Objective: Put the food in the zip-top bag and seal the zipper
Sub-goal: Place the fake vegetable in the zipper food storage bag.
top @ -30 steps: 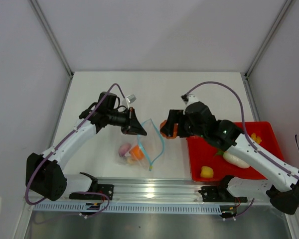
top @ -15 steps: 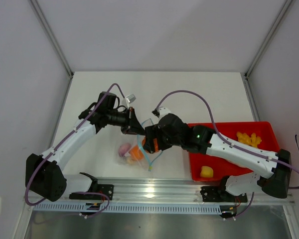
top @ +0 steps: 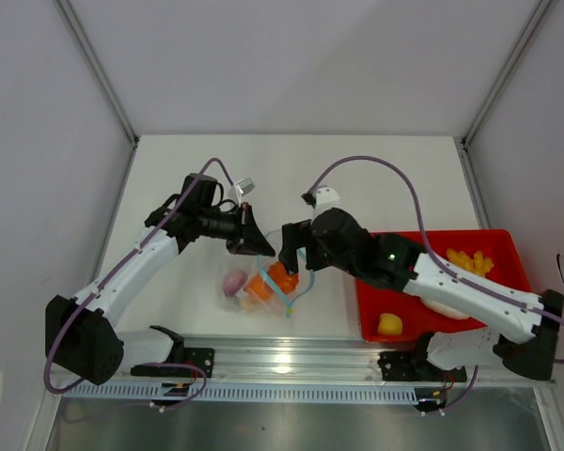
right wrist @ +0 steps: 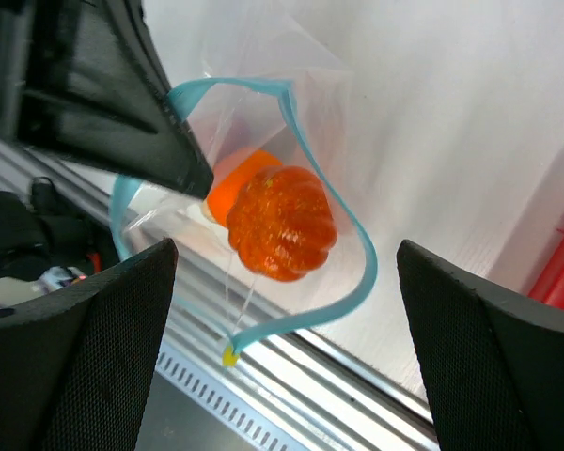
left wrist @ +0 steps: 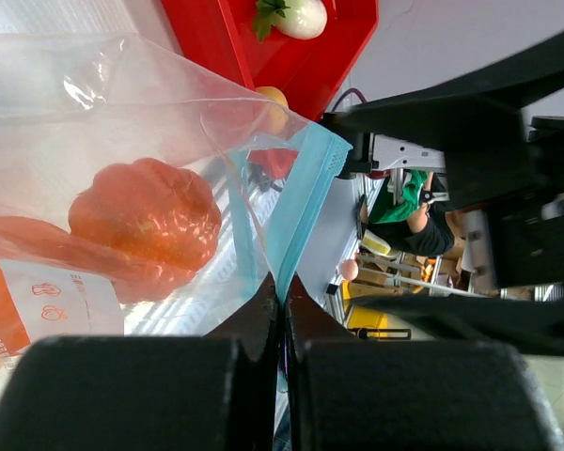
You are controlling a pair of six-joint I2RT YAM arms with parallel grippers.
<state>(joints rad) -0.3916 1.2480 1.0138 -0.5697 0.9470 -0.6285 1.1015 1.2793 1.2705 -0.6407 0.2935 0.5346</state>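
Observation:
My right gripper needs to grab the clear zip-top bag next, by the light-blue zipper's side [top: 312,277] [right wrist: 369,252] nearest the red tray, just beside the orange pumpkin.
The clear zip-top bag [top: 258,282] lies near the table's front edge. My left gripper [top: 255,243] is shut on its light-blue zipper [left wrist: 301,211] and holds the mouth open. The orange pumpkin [top: 282,277] sits just inside the mouth, beside the orange round fruit [top: 259,287] and the garlic bulb [top: 235,282]. My right gripper [top: 289,248] is open and empty just above the pumpkin [right wrist: 282,223]. Yellow pieces [top: 465,260], another yellow piece [top: 389,324] and the white piece [left wrist: 291,14] are in the red tray. The bag's white label [left wrist: 61,296] shows in the left wrist view.
The red tray [top: 371,291] stands at the right front, under my right arm. A metal rail [top: 291,362] runs along the near edge, close to the bag. White walls enclose the table on the left, back and right.
My right gripper brought the pumpkin from beside the tray to the bag mouth, opened and let it go. The pumpkin now lies in the bag. My left gripper kept holding the zipper.

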